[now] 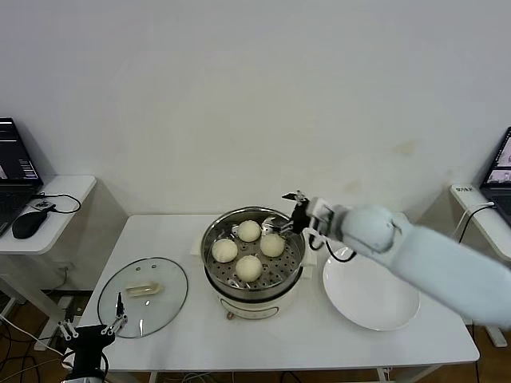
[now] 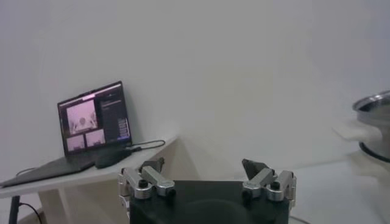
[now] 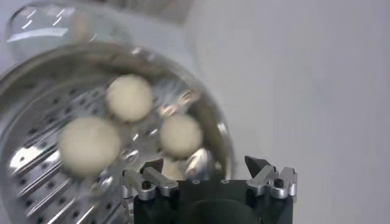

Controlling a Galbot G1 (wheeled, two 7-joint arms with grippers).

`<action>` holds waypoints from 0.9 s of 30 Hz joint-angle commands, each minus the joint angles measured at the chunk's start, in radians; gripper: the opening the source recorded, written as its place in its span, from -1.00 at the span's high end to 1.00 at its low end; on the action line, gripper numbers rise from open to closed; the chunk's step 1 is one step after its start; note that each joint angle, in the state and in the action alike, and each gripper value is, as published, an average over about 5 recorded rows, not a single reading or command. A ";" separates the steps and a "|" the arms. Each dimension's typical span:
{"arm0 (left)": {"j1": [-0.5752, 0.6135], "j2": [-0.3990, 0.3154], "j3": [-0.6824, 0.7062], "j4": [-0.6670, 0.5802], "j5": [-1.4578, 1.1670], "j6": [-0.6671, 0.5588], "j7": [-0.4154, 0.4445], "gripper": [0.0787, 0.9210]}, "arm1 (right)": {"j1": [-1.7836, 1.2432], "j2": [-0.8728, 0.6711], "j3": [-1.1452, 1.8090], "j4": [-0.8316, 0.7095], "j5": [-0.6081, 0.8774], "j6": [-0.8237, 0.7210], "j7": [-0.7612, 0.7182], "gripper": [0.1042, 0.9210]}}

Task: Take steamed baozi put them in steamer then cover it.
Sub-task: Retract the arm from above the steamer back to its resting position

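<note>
The baozi are in the steamer. Next, my left gripper needs to move to the glass cover and close on the cream handle's raised bar [image 1: 142,289].
Several cream-white baozi [image 1: 249,267] lie on the perforated tray inside the shiny steamer [image 1: 214,275] at the table's middle. In the right wrist view the baozi [image 3: 89,145] show in the steamer [image 3: 36,73], one partly hidden behind the gripper body. My right gripper [image 1: 299,211] hovers open and empty over the steamer's far right rim; it also shows in its wrist view [image 3: 206,165]. The glass cover [image 1: 143,296] with its cream handle lies flat on the table left of the steamer. My left gripper [image 1: 118,317] is open and empty, raised at the table's front left corner [image 2: 206,167].
A flat white plate [image 1: 369,294] lies right of the steamer, under my right arm. A side table with a laptop [image 1: 17,171] and a mouse stands at the far left; the laptop also shows in the left wrist view [image 2: 91,122]. Another laptop is at the far right.
</note>
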 commanded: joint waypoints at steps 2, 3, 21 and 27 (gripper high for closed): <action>-0.009 -0.009 0.008 0.023 0.023 -0.001 -0.001 -0.77 | -0.957 0.176 0.912 0.084 -0.332 0.542 0.120 -0.76; -0.011 -0.010 0.010 0.026 0.032 -0.002 -0.002 -0.77 | -0.991 0.221 0.958 0.075 -0.349 0.581 0.097 -0.76; -0.117 0.075 -0.118 0.230 1.018 -0.143 -0.062 -0.77 | -1.330 0.654 1.411 0.128 -0.211 0.521 -0.026 -0.76; -0.107 0.158 -0.153 0.281 1.296 -0.164 -0.037 -0.77 | -1.364 0.666 1.457 0.103 -0.237 0.556 0.006 -0.76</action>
